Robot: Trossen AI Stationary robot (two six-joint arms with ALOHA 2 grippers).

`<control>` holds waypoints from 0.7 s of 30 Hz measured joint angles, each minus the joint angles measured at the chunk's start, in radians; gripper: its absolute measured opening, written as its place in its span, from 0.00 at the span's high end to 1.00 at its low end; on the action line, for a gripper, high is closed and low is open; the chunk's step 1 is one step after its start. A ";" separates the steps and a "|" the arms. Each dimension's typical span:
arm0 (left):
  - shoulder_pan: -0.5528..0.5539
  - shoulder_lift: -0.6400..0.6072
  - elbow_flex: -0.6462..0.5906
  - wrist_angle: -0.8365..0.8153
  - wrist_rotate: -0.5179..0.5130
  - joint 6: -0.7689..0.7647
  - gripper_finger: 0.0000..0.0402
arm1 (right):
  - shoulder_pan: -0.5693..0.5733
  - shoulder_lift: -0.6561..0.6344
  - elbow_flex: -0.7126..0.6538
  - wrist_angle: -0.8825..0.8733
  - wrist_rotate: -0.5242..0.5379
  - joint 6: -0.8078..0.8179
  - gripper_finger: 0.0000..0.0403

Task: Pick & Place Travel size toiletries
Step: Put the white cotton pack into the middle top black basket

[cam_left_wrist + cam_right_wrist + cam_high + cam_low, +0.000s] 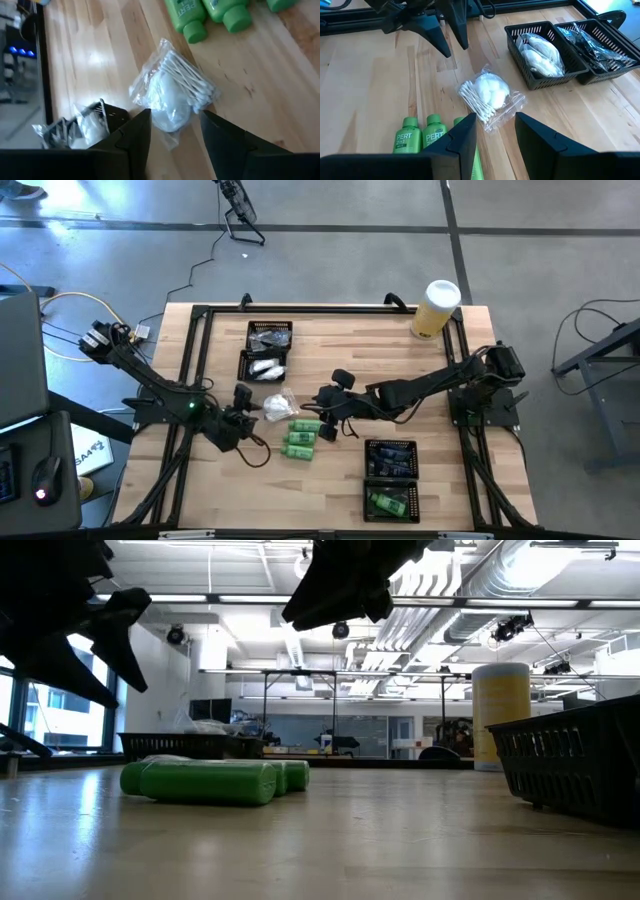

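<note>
The swab heads' end point(274, 413) point(194, 103) of the clear packet, beside the cotton balls, will be gripped by my left gripper.
A clear crinkly packet of cotton swabs and cotton balls point(280, 406) point(172, 92) point(490, 97) lies flat on the wooden table. Three green bottles point(300, 438) point(210, 780) point(434, 137) lie on their sides just near of it. My left gripper point(243, 402) point(175, 116) is open, to the left of the packet and pointing at it. My right gripper point(325, 402) point(495, 119) is open, above the table to the right of the packet and over the bottles. Neither touches anything.
Two black mesh trays point(268, 350) point(542, 55) toward the far edge hold white packets and dark items. Two more trays point(392, 478) point(580, 765) near the right hold dark items and green bottles. A yellow cylinder with a white lid point(435, 308) stands at the far right corner.
</note>
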 joint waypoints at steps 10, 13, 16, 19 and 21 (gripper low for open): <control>0.000 0.000 0.000 -0.104 0.038 -0.256 0.59 | 0.001 0.000 0.000 0.001 0.000 0.000 0.68; -0.001 0.000 0.000 -0.100 0.038 -0.219 0.59 | 0.001 0.000 0.000 0.001 0.000 -0.003 0.68; -0.001 0.016 0.000 -0.095 0.037 -0.130 0.59 | 0.001 0.000 0.000 0.001 0.000 -0.003 0.68; -0.001 0.058 0.000 -0.094 0.032 -0.029 0.59 | 0.001 0.000 0.000 0.003 0.000 -0.003 0.68; -0.001 0.098 0.000 -0.076 0.030 0.014 0.59 | 0.001 0.000 0.000 0.003 0.000 -0.003 0.68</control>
